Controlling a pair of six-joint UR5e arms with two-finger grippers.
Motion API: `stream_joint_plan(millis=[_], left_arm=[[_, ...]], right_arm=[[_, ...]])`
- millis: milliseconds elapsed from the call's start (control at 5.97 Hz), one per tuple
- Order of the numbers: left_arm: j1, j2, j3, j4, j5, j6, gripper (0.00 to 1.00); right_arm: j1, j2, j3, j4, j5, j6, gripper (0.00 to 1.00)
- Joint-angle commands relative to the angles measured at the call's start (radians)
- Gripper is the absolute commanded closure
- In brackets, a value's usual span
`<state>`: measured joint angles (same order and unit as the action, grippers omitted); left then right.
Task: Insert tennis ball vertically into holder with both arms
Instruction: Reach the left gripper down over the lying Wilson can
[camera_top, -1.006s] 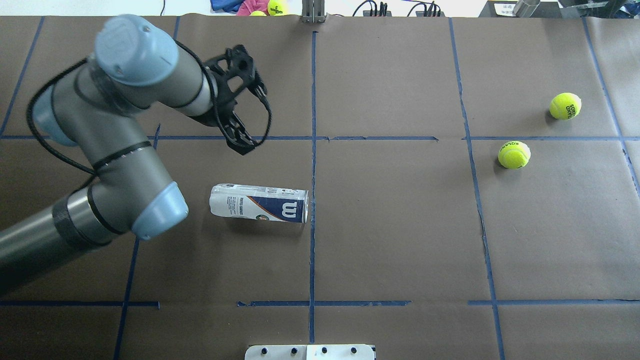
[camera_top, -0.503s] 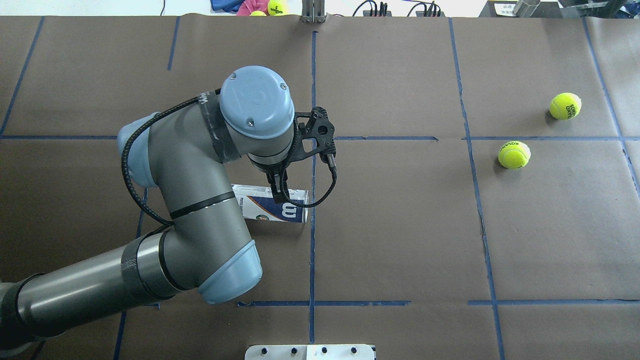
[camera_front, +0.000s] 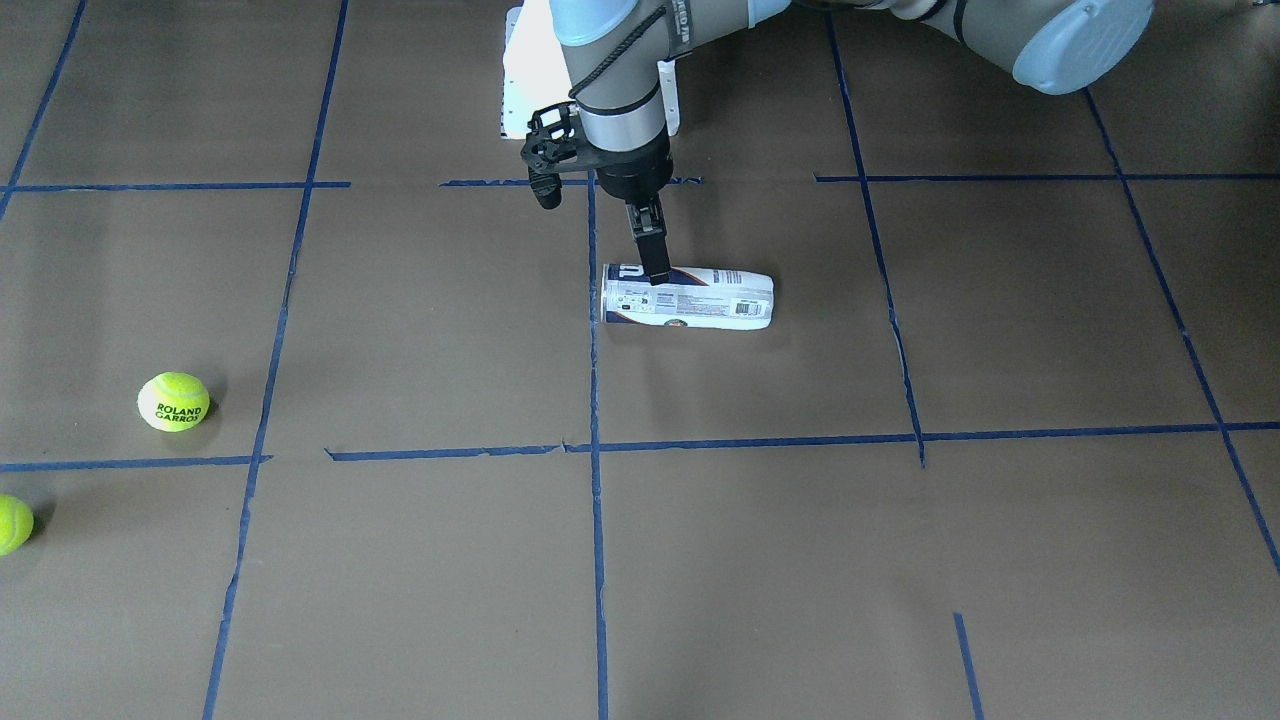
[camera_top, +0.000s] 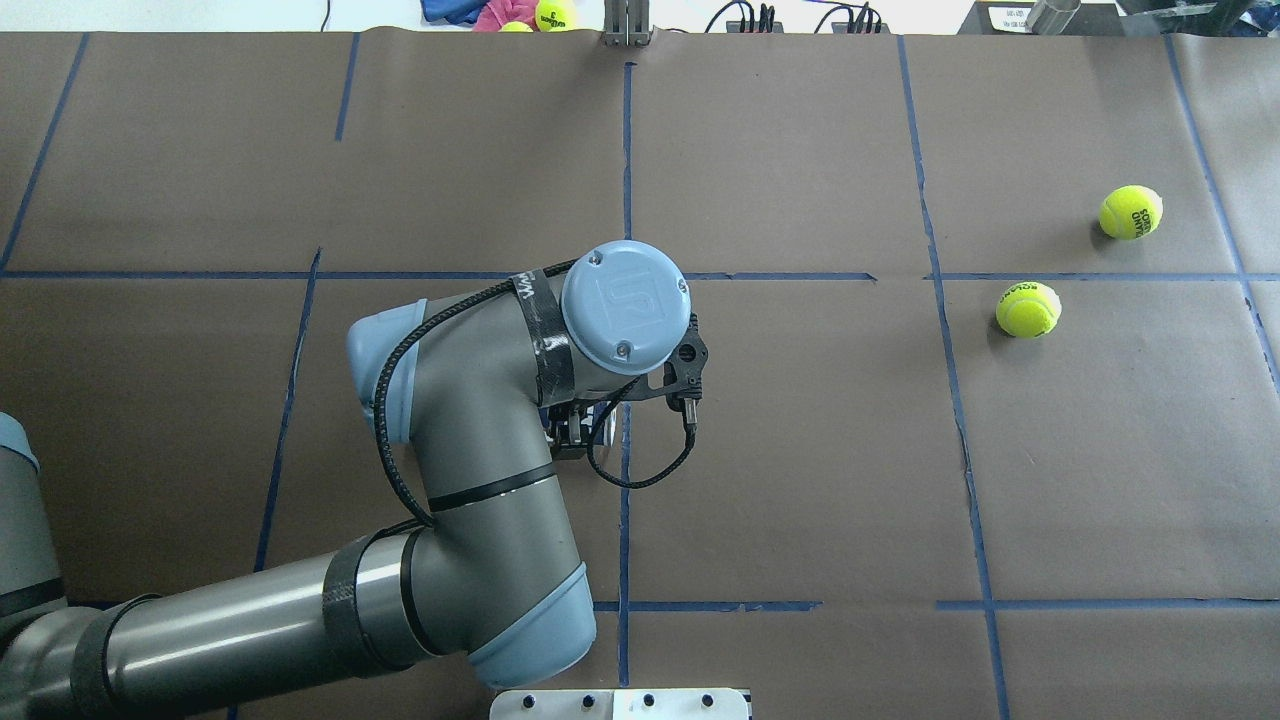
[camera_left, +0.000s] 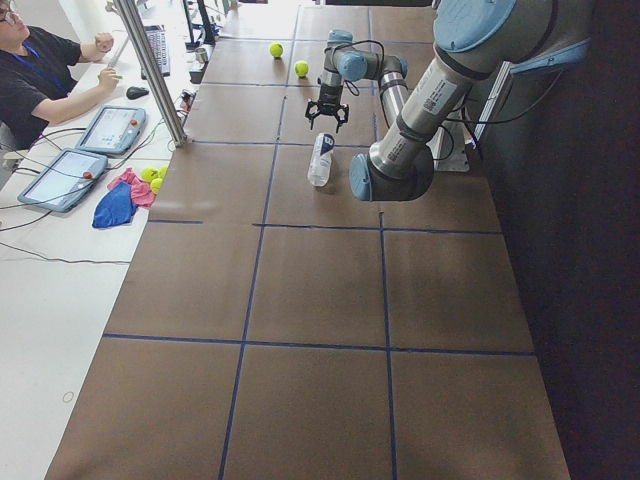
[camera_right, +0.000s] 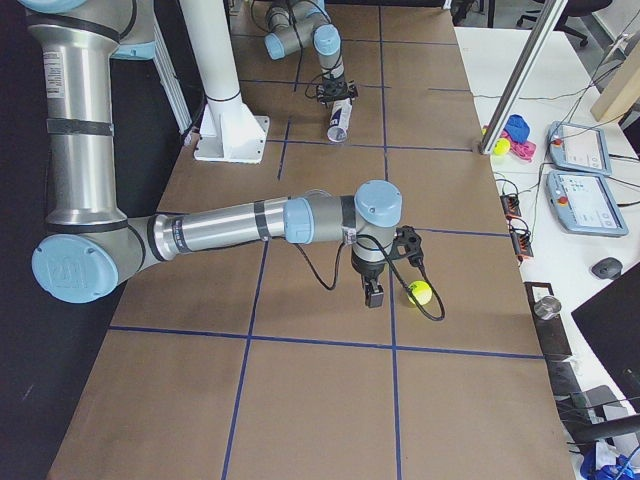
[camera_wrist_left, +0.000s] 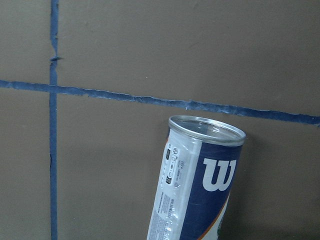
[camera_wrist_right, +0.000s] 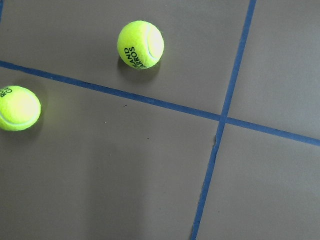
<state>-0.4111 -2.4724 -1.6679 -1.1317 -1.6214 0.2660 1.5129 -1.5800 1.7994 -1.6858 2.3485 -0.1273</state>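
The holder's navy part with the white letter is at the holder's open end (camera_front: 625, 298) (camera_wrist_left: 202, 162), and my left gripper will close around it there, just behind the holder's silvery rim.
The holder (camera_front: 700, 298) is a white and navy ball can lying on its side near the table's middle, with its silvery mouth toward the centre tape line. It also shows in the left wrist view (camera_wrist_left: 200, 190) and the exterior left view (camera_left: 320, 158). My left gripper (camera_front: 655, 272) points straight down at the can's mouth end, one finger (camera_front: 652, 240) in front of it, and looks open. Two tennis balls (camera_top: 1130, 212) (camera_top: 1028, 309) lie far to the right. My right gripper (camera_right: 374, 295) shows only in the exterior right view, raised well above the table, clear of the balls.
The white pedestal base (camera_top: 620, 703) sits at the table's near edge. Blue tape lines grid the brown paper. Spare balls and cloths (camera_top: 553, 14) lie past the far edge. An operator and tablets (camera_left: 105, 130) are beside the table.
My left arm has swung right and toward the robot, from the far left to straight over the can's mouth end, with the gripper now pointing down. The can and balls have not moved.
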Motion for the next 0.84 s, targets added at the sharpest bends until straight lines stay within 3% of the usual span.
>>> stream_joint_plan(millis=[0,335,671], left_arm=[[0.029,0.0,0.034,-0.013,0.008,-0.01,0.0],[0.032,-0.013,0.16,-0.17,0.008,-0.057,0.0],[0.032,-0.011,0.218,-0.222,0.015,-0.073,0.0]], right_arm=[[-0.002,0.0,0.0,0.0,0.0,0.0,0.0],[-0.003,0.0,-0.002,0.0,0.0,0.0,0.0],[-0.003,0.0,-0.003,0.0,0.0,0.0,0.0]])
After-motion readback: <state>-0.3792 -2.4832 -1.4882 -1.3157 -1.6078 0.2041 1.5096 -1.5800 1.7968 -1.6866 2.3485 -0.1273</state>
